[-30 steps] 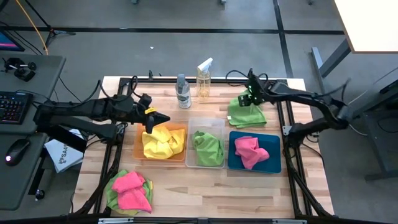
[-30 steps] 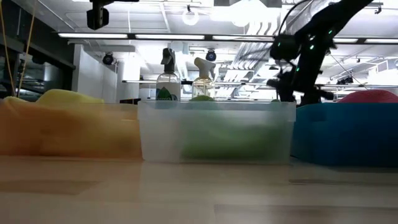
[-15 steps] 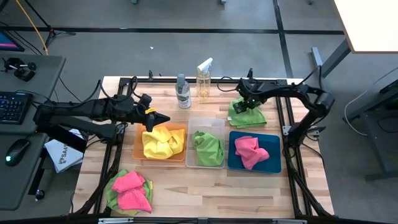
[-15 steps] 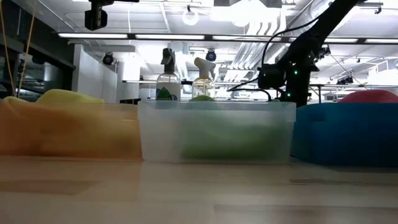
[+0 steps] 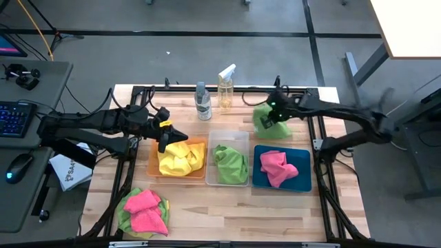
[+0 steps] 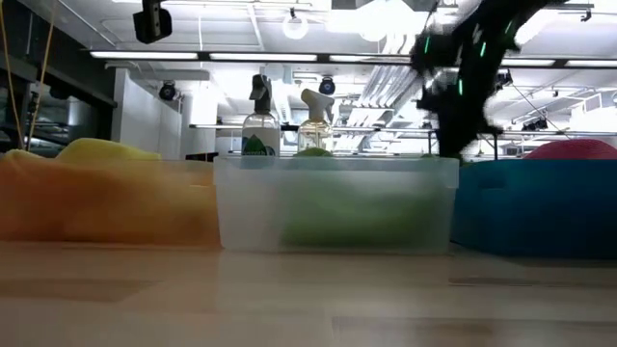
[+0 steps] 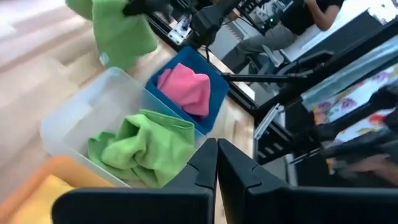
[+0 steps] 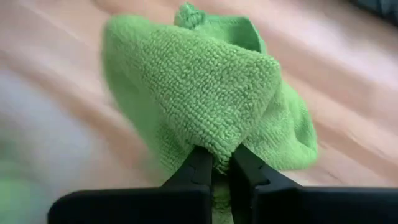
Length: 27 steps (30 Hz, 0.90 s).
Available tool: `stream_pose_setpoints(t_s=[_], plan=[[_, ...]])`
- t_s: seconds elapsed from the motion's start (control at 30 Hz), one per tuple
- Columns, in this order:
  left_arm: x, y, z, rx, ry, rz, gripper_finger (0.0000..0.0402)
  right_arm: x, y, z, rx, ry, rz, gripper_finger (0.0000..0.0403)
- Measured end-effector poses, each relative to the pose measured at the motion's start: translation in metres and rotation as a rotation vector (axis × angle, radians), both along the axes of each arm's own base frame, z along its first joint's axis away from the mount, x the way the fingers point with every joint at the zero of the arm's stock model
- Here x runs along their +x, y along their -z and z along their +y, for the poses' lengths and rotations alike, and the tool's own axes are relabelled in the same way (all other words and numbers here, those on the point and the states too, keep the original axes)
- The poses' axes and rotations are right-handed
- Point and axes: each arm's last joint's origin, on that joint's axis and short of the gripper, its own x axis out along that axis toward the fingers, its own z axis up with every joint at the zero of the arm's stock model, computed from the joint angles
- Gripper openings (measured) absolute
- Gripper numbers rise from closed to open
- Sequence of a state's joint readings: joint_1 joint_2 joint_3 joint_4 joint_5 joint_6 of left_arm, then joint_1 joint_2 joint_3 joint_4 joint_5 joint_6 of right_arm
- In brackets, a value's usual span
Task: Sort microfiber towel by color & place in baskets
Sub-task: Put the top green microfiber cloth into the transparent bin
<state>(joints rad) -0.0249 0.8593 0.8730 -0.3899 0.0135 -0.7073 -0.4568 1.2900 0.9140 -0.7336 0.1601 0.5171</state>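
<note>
The lime green towel, now held behind the blue basket, will be released by my right gripper on top of the green towel in the clear basket (image 5: 227, 162) (image 8: 15, 196).
My right gripper (image 5: 274, 114) is shut on a lime green towel (image 5: 264, 117) over the table's far right part, behind the blue basket (image 5: 303, 180). A pink towel (image 5: 277, 167) lies in that basket. The clear basket (image 5: 229, 138) holds a green towel (image 7: 146, 146). The orange basket (image 5: 153, 165) holds a yellow towel (image 5: 180, 157). My left gripper (image 5: 170, 136) hangs shut above the orange basket's far edge and holds nothing. More pink and green towels (image 5: 145, 212) are piled at the near left. My right gripper pinches a raised fold of the green towel (image 8: 222, 144) between its two fingers, coming from above. The rest of the towel hangs bunched below the fingers. I cannot tell whether its lower end still touches the table.
Two spray bottles (image 5: 202, 102) (image 5: 225, 88) stand at the far edge behind the clear basket. The three baskets sit side by side across the table's middle. Bare wood shows along the near edge to the right of the pile.
My right gripper has gone down onto the green towel at the far right, shut on it and risen again. The towel, spread flat on the table before, is now gathered into a bunch under the fingers.
</note>
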Motion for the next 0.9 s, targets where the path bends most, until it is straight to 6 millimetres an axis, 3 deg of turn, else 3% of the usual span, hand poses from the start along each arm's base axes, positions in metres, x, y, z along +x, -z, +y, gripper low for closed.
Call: stream_pose_setpoints(t_s=[0.17, 0.33, 0.53, 0.7, 0.8, 0.9], plan=[[0.000, 0.000, 0.005, 0.098, -0.020, -0.001, 0.0000, 0.001, -0.073, 0.041, -0.099, -0.070, -0.444, 0.0005], [0.001, -0.002, 0.012, 0.201, -0.095, -0.014, 0.0000, 0.017, -0.093, 0.092, -0.073, -0.116, -0.688, 0.0003], [0.003, -0.013, 0.017, 0.307, -0.110, -0.125, 0.0000, 0.064, -0.064, 0.143, -0.123, -0.082, -0.741, 0.0002], [0.003, -0.020, 0.019, 0.379, -0.110, -0.177, 0.0000, 0.105, -0.024, 0.168, -0.122, -0.080, -0.766, 0.0001], [0.001, -0.020, 0.019, 0.378, -0.107, -0.179, 0.0000, 0.113, 0.003, 0.176, -0.059, -0.060, -0.676, 0.0001], [0.000, -0.021, 0.019, 0.374, -0.094, -0.185, 0.0000, 0.107, 0.028, 0.182, -0.009, -0.022, -0.516, 0.0001]])
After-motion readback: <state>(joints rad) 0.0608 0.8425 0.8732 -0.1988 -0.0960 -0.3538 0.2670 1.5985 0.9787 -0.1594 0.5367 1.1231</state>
